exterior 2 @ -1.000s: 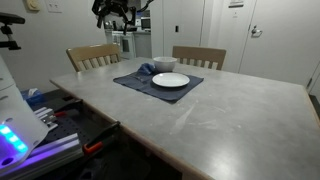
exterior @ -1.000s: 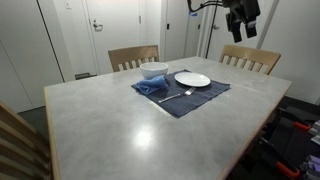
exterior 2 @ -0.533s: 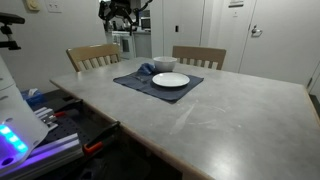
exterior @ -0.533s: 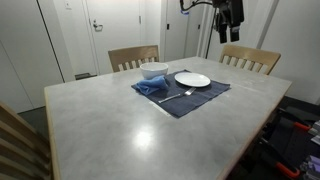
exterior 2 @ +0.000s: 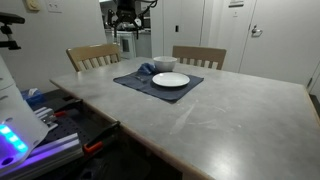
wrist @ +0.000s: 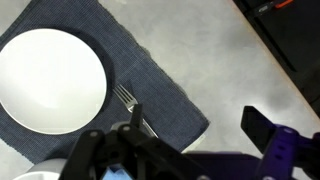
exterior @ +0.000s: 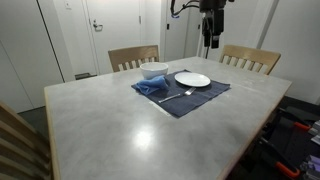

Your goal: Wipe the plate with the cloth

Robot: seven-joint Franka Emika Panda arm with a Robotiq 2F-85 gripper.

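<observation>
Next, I will close my gripper on the bunched top point(exterior: 158, 80) of the bright-blue cloth beside the white bowl.
The white plate point(exterior: 192, 79) point(exterior 2: 170, 80) lies on a dark navy placemat point(exterior: 195, 99) in both exterior views. The bright-blue cloth point(exterior: 150, 87) point(exterior 2: 146, 70) lies bunched on the mat next to the plate, in front of a white bowl point(exterior: 154, 70). My gripper point(exterior: 212, 42) point(exterior 2: 125, 31) hangs high above the table's far side, well clear of the plate, open and empty. In the wrist view the gripper point(wrist: 198, 120) looks straight down. The plate point(wrist: 50, 80) shows at upper left, and both fingers are spread over the mat's corner and bare table.
A fork point(exterior: 175, 96) point(wrist: 128, 100) lies on the mat beside the plate. Two wooden chairs point(exterior: 133, 57) point(exterior: 250, 58) stand at the table's far edge. The grey tabletop point(exterior: 120, 125) stretches wide toward the camera. Doors and walls stand behind.
The arm has swung sideways high above the table, from beyond the chair toward the space over the placemat. The gripper stayed open. Plate, cloth and bowl have not moved.
</observation>
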